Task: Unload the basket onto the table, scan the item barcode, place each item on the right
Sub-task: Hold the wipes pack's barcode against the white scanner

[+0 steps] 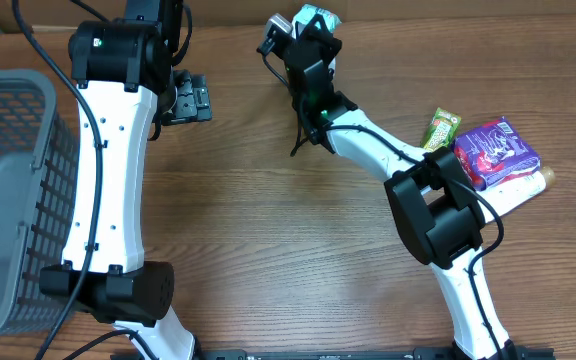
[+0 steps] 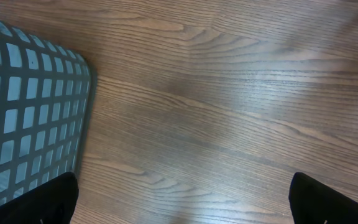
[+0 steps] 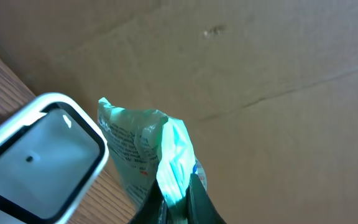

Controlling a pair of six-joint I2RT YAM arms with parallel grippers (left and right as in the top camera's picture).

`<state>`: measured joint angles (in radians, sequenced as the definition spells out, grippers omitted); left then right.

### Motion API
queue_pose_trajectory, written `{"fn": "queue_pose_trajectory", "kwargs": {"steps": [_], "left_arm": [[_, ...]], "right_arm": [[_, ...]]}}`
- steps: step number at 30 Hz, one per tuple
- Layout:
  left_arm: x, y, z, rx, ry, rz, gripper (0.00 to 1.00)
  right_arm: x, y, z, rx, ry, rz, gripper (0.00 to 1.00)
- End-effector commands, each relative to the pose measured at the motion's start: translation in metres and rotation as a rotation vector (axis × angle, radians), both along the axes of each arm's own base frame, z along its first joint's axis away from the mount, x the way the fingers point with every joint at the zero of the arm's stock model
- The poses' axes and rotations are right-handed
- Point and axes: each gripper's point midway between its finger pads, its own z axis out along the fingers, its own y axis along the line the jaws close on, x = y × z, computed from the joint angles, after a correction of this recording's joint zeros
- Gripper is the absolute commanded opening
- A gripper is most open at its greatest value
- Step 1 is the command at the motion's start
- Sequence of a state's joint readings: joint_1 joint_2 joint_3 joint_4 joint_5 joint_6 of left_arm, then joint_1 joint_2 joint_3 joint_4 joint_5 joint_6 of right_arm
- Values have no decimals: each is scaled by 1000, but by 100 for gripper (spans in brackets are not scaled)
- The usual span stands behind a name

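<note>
Next, my right gripper lets go of the green and white packet in between the green snack bar and the white tube [image 1: 439,179].
The item is a green and white packet [image 3: 143,146], pinched at its lower edge between the fingers of my right gripper [image 3: 178,202], which is shut on it. It hangs close beside the white barcode scanner [image 3: 39,158], whose window faces the camera. From overhead, the packet [image 1: 318,18] and scanner [image 1: 276,32] sit at the table's far edge, with the right gripper [image 1: 313,45] just under them. My left gripper [image 1: 193,100] hovers at the far left with its jaws wide open; in its wrist view [image 2: 182,199] only bare wood lies between the fingers.
A grey mesh basket [image 1: 8,200] fills the left side and shows in the left wrist view [image 2: 30,118]. On the right lie a green snack bar [image 1: 442,128], a purple packet [image 1: 496,150] and a white tube [image 1: 523,190]. A cardboard wall [image 3: 260,74] stands behind the scanner.
</note>
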<state>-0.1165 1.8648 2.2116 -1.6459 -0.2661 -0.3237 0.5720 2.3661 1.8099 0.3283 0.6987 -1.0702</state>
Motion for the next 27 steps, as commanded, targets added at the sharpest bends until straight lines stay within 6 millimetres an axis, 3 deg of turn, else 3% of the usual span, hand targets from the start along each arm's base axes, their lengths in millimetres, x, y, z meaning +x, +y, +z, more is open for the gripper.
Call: {"fn": "queue_pose_trajectory", "kwargs": {"steps": [1, 9, 27], "left_arm": [[1, -2, -4, -1, 7, 11, 99], [1, 0, -4, -1, 6, 15, 100], [1, 0, -4, -1, 6, 15, 99]], "right_arm": [[0, 10, 2, 37, -14, 23, 4], [6, -11, -5, 11, 12, -27, 4], [5, -9, -5, 9, 13, -26, 4]]}}
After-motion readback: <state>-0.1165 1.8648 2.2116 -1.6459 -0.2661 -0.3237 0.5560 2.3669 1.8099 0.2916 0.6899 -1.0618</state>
